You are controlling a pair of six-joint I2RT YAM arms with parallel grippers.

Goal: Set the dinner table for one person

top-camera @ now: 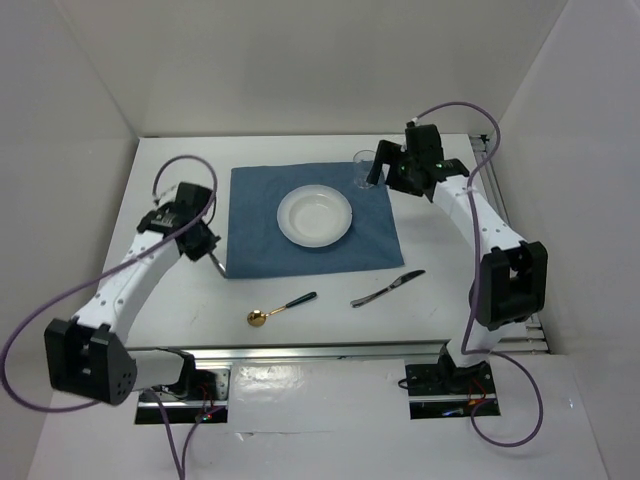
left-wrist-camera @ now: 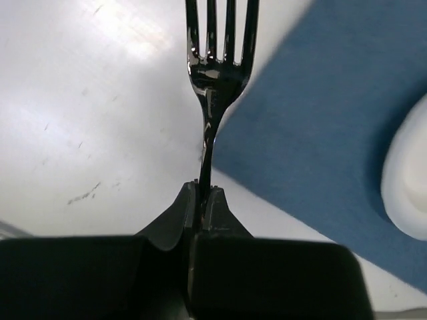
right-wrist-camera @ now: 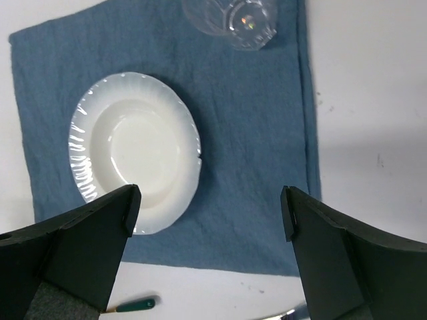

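My right gripper is to go to the silver knife next and close on the knife's handle [top-camera: 387, 288] [right-wrist-camera: 287, 314], close to its blade.
The white dinner table [top-camera: 300, 335] carries a blue cloth [top-camera: 250, 215] with a white plate [top-camera: 315, 215] on it. A clear glass [top-camera: 366, 168] stands on the cloth's far right corner. My left gripper [top-camera: 205, 245] hovers at the cloth's left edge, shut on a dark fork [left-wrist-camera: 213, 73] whose tines point away over the bare table beside the cloth [left-wrist-camera: 333, 133]. My right gripper [top-camera: 385, 172] is open and empty, raised just right of the glass. In the right wrist view the right gripper [right-wrist-camera: 209, 210] hangs over the cloth [right-wrist-camera: 253, 133], between the plate [right-wrist-camera: 133, 150] and the cloth's edge, apart from the glass [right-wrist-camera: 233, 20].
A spoon [top-camera: 280, 308] with a gold bowl and dark green handle lies in front of the cloth. A silver knife [top-camera: 388, 288] lies to its right. White walls enclose the table on three sides. Metal rails run along the near edge.
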